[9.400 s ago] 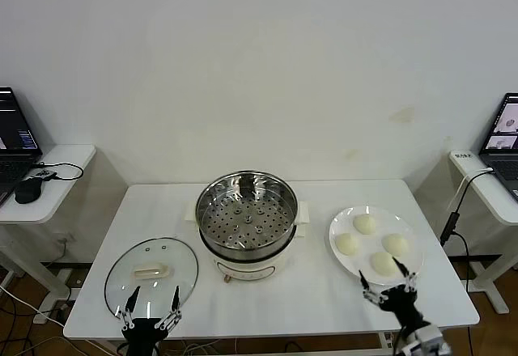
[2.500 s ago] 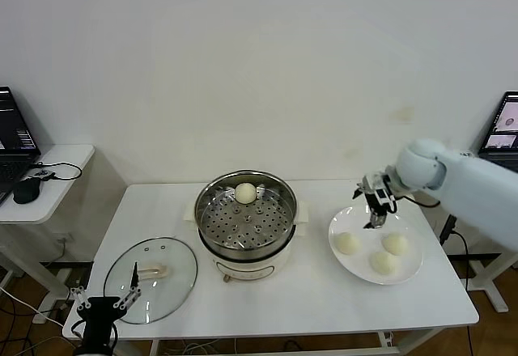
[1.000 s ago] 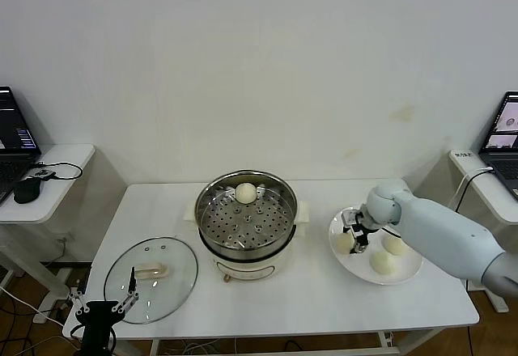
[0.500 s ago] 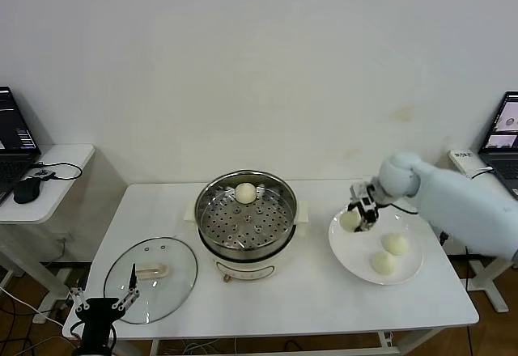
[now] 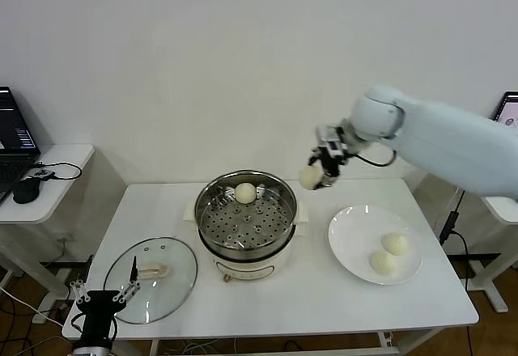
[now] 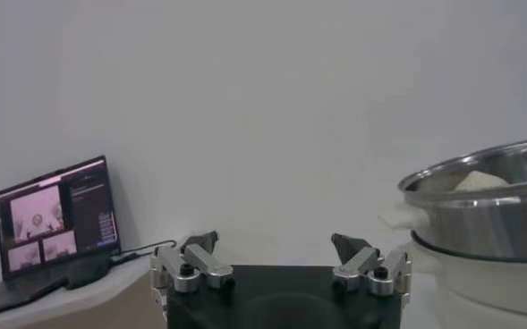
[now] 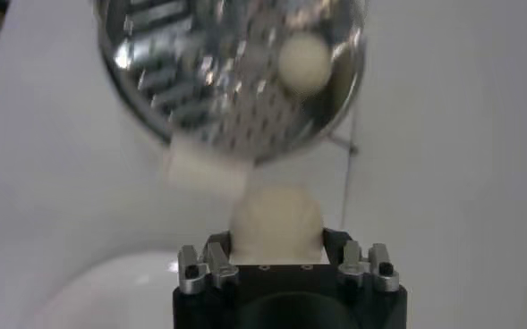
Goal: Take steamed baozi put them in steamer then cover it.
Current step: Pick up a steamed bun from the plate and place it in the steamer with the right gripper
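Note:
Next, my right gripper sets its baozi, now in the air beside the steamer's rim, down and lets go of it beside the other baozi on the steamer's tray (image 5: 222,212), on the glass cover's side.
The steel steamer (image 5: 247,218) stands mid-table on its white base, with one baozi (image 5: 245,192) on its perforated tray at the back. My right gripper (image 5: 317,175) is shut on a second baozi (image 5: 310,177) and holds it in the air just right of the steamer's rim; the right wrist view shows this baozi (image 7: 276,223) between the jaws and the steamer (image 7: 236,71) beyond. Two baozi (image 5: 395,244) (image 5: 382,263) lie on the white plate (image 5: 350,239). The glass cover (image 5: 151,278) lies flat at front left. My left gripper (image 5: 104,298) is open, parked over the table's front left corner.
Side tables with laptops stand at the far left (image 5: 44,180) and far right (image 5: 503,204). A mouse (image 5: 27,191) lies on the left one. A white wall is behind the table.
My right gripper has lifted a baozi off the plate and carried it up and left to beside the steamer's rim. The left arm has stayed parked.

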Motion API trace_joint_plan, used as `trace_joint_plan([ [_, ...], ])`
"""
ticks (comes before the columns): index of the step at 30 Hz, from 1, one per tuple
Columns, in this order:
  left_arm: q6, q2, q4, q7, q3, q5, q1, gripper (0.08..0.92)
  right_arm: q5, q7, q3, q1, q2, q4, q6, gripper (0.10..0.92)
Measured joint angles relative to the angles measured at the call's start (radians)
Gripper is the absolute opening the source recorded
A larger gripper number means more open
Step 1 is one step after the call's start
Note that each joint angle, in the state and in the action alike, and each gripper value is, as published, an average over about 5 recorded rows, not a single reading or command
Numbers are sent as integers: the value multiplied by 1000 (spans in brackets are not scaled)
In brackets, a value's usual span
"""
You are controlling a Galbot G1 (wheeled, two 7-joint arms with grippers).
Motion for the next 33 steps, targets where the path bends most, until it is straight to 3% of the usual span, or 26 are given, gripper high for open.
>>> trace_joint_plan([
  [15, -20, -13, 17, -4, -6, -2, -3, 823, 61, 84, -15, -122, 335, -214, -138, 636],
  [30, -38, -8, 46, -7, 5, 0, -15, 823, 68, 105, 5, -217, 444, -335, -177, 638],
  [33, -38, -7, 48, -7, 8, 0, -17, 823, 69, 107, 12, -228, 451, -350, -179, 684],
])
